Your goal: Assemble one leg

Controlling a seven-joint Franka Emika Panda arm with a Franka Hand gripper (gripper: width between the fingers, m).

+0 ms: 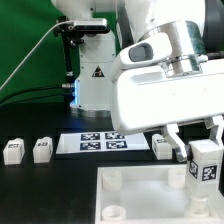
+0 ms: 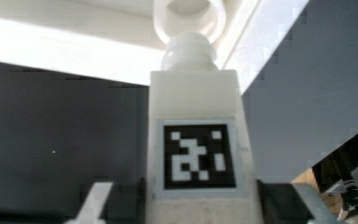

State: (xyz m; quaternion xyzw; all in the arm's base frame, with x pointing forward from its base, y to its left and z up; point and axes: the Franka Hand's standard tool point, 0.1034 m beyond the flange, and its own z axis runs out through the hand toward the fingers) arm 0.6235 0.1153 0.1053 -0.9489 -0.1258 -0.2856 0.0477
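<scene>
My gripper needs to release the white leg upright in the panel's front corner socket (image 1: 198,210) (image 2: 190,16), away from the three loose legs. The leg is now upright over the panel's far corner.
My gripper (image 1: 204,148) is shut on a white leg (image 1: 205,165) with a black-and-white tag and holds it upright over the near corner of the white tabletop panel (image 1: 150,195) at the exterior view's right. In the wrist view the leg (image 2: 197,110) sits between my fingers (image 2: 101,205), tag facing the camera. Its screw tip (image 2: 188,45) points at a round corner socket (image 2: 188,12) of the panel. I cannot tell whether the tip is in the socket or just above it.
The marker board (image 1: 100,143) lies behind the panel. Two loose legs (image 1: 13,150) (image 1: 42,149) lie at the exterior view's left and a third (image 1: 163,148) lies beside the board. The arm's base (image 1: 95,80) stands at the back.
</scene>
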